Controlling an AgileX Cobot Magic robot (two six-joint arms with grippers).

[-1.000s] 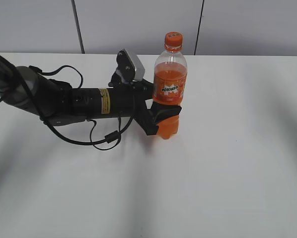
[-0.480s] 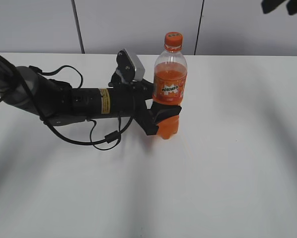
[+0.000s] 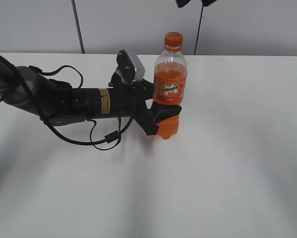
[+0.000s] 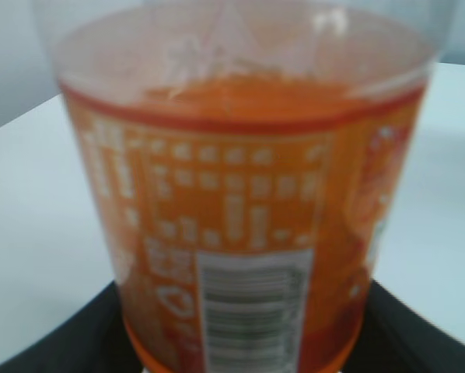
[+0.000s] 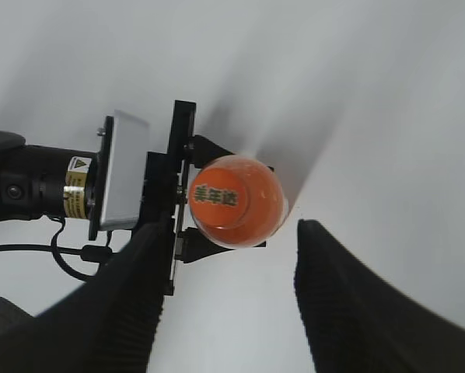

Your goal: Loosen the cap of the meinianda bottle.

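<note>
I lower my right gripper next and close it around the orange cap [image 3: 173, 41] [image 5: 217, 196] of the meinianda bottle, because the cap needs to be loosened.
The meinianda bottle [image 3: 170, 89] stands upright on the white table, its orange cap [image 3: 173, 40] on top. My left gripper [image 3: 167, 113] is shut on the bottle's lower body, below the label; in the left wrist view the bottle [image 4: 240, 194] fills the frame between the black fingers [image 4: 57, 350]. My right gripper [image 3: 193, 2] shows only as dark tips at the top edge, high above the cap. In the right wrist view it [image 5: 234, 231] is open, looking straight down on the cap [image 5: 217, 196] and bottle [image 5: 256, 221], well above them.
The left arm [image 3: 89, 101] lies across the table [image 3: 228, 173] from the left, with loose cables beside it. A grey wall with dark seams stands behind the table's far edge.
My right gripper has come into view along the top edge and moved left, from the top right corner to above the bottle. The bottle and left arm have not moved.
</note>
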